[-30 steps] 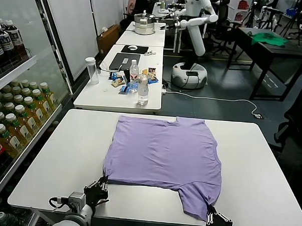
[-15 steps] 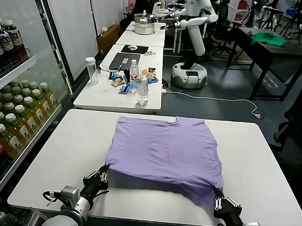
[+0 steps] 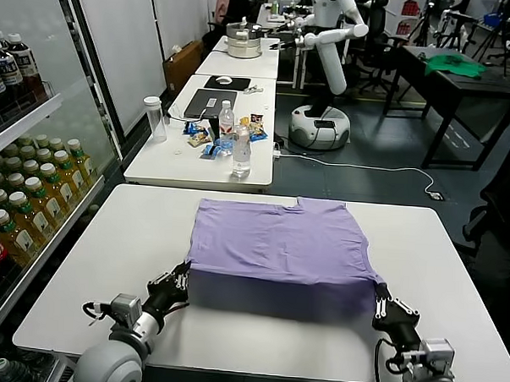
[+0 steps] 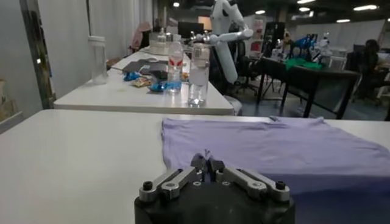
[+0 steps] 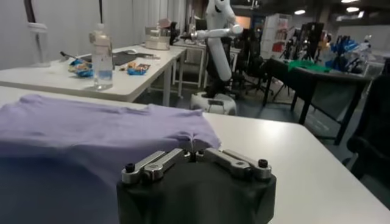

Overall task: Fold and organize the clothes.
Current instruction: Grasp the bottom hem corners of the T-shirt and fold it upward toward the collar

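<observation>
The lavender T-shirt's far edge lies along the table's far edge, so my grippers should lower the hem, regrip the near corners (image 3: 194,265) and pull the shirt closer.
The lavender T-shirt (image 3: 282,243) lies on the white table (image 3: 108,261), its near hem lifted off the surface and casting a shadow beneath. My left gripper (image 3: 182,277) is shut on the shirt's near left corner; in the left wrist view (image 4: 207,159) the fabric is pinched between the fingers. My right gripper (image 3: 378,291) is shut on the near right corner, with the fabric (image 5: 109,131) pinched in the right wrist view (image 5: 194,148). Both grippers hold the hem a little above the table. No dark print shows.
A second white table (image 3: 176,166) behind holds bottles (image 3: 241,152), a clear tumbler (image 3: 156,119), snacks and a laptop. A drinks fridge (image 3: 18,189) stands at the left. Another robot (image 3: 328,67) and a dark table with green cloth (image 3: 455,66) stand farther back.
Both grippers moved away from the near table edge and upward, carrying the shirt's near hem with them. The hem now hangs straight between them and the drooping right corner has lifted.
</observation>
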Robot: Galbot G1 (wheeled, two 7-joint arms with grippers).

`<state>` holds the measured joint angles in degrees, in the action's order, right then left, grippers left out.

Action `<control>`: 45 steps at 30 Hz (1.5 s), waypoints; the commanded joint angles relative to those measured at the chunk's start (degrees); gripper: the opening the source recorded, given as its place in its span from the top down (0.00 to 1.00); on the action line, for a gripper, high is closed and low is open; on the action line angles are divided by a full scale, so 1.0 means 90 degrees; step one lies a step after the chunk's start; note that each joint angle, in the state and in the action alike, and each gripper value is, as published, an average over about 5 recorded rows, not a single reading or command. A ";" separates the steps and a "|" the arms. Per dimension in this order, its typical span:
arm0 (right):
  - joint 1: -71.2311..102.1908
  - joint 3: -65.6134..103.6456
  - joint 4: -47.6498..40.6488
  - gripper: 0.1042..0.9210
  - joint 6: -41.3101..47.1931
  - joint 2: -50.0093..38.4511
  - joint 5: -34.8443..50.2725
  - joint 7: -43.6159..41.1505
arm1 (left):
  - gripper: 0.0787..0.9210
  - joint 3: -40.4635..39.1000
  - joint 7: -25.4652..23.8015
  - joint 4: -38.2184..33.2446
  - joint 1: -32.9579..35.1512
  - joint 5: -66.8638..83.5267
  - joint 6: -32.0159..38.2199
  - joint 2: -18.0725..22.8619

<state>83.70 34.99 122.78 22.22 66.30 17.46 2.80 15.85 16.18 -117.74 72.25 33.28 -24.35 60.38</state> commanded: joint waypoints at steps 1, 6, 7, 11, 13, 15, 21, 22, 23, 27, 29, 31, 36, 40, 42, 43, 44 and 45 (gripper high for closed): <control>-0.1250 -0.0372 -0.0910 0.99 0.0090 -0.0286 0.0018 0.0017 | 0.91 -0.0186 -0.0001 0.0672 -0.0604 -0.0062 0.0017 -0.0016; -0.1652 -0.0685 -0.1438 0.99 0.0120 -0.0267 -0.0108 0.0002 | 0.91 -0.0385 -0.0004 0.1015 -0.0884 -0.0222 0.0032 0.0028; -0.1722 -0.0752 -0.1536 0.99 0.0125 -0.0257 -0.0140 -0.0006 | 0.91 -0.0425 -0.0006 0.1078 -0.0937 -0.0253 0.0029 0.0034; -0.1939 -0.0988 -0.1854 0.99 0.0159 -0.0209 -0.0284 -0.0051 | 0.91 -0.0609 -0.0011 0.1388 -0.1177 -0.0374 0.0020 0.0076; -0.2028 -0.1077 -0.1968 0.99 0.0206 -0.0182 -0.0351 -0.0072 | 0.91 -0.0693 -0.0011 0.1523 -0.1290 -0.0418 0.0016 0.0112; -0.2107 -0.1161 -0.2066 0.99 0.0266 -0.0150 -0.0424 -0.0086 | 0.91 -0.0779 -0.0011 0.1643 -0.1384 -0.0489 0.0012 0.0165; -0.2163 -0.1353 -0.2179 0.95 0.0394 -0.0043 -0.0745 -0.0182 | 0.87 -0.0894 0.0010 0.1884 -0.1572 -0.0646 0.0010 0.0319; -0.2144 -0.1355 -0.2164 0.91 0.0404 -0.0017 -0.0792 -0.0199 | 0.85 -0.0896 0.0014 0.1887 -0.1581 -0.0649 0.0012 0.0331; -0.2122 -0.1350 -0.2144 0.88 0.0417 0.0007 -0.0828 -0.0208 | 0.82 -0.0895 0.0020 0.1883 -0.1585 -0.0652 0.0014 0.0342; -0.1933 -0.1169 -0.1909 0.74 0.0493 0.0055 -0.0845 -0.0219 | 0.69 -0.0848 0.0055 0.1784 -0.1505 -0.0646 0.0017 0.0389; -0.1798 -0.1007 -0.1722 0.67 0.0506 0.0053 -0.0748 -0.0219 | 0.61 -0.0791 0.0093 0.1644 -0.1386 -0.0640 0.0016 0.0419; -0.1652 -0.0811 -0.1518 0.60 0.0517 0.0056 -0.0598 -0.0210 | 0.54 -0.0727 0.0135 0.1434 -0.1195 -0.0638 0.0015 0.0437; -0.1364 -0.0462 -0.1343 0.43 0.0575 0.0058 -0.0433 -0.0144 | 0.38 -0.0624 0.0200 0.0971 -0.0688 -0.0673 0.0014 0.0489; -0.1302 -0.0360 -0.1519 0.28 0.0721 0.0042 -0.0334 -0.0043 | 0.24 -0.0624 0.0256 0.0997 -0.0591 -0.0696 0.0009 0.0587; -0.1326 -0.0376 -0.1664 0.22 0.0843 0.0036 -0.0300 0.0015 | 0.18 -0.0638 0.0290 0.1104 -0.0647 -0.0690 -0.0003 0.0652; -0.1346 -0.0402 -0.1738 0.18 0.0902 0.0036 -0.0287 0.0042 | 0.15 -0.0647 0.0306 0.1159 -0.0681 -0.0687 -0.0010 0.0686; -0.1367 -0.0433 -0.1805 0.16 0.0953 0.0037 -0.0275 0.0064 | 0.14 -0.0659 0.0316 0.1213 -0.0716 -0.0686 -0.0021 0.0720; -0.1392 -0.0477 -0.1873 0.15 0.0993 0.0042 -0.0260 0.0086 | 0.13 -0.0672 0.0324 0.1258 -0.0747 -0.0685 -0.0032 0.0749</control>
<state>70.29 29.52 107.77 28.74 66.67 14.12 2.66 9.58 18.89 -106.25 64.13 27.38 -24.74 66.43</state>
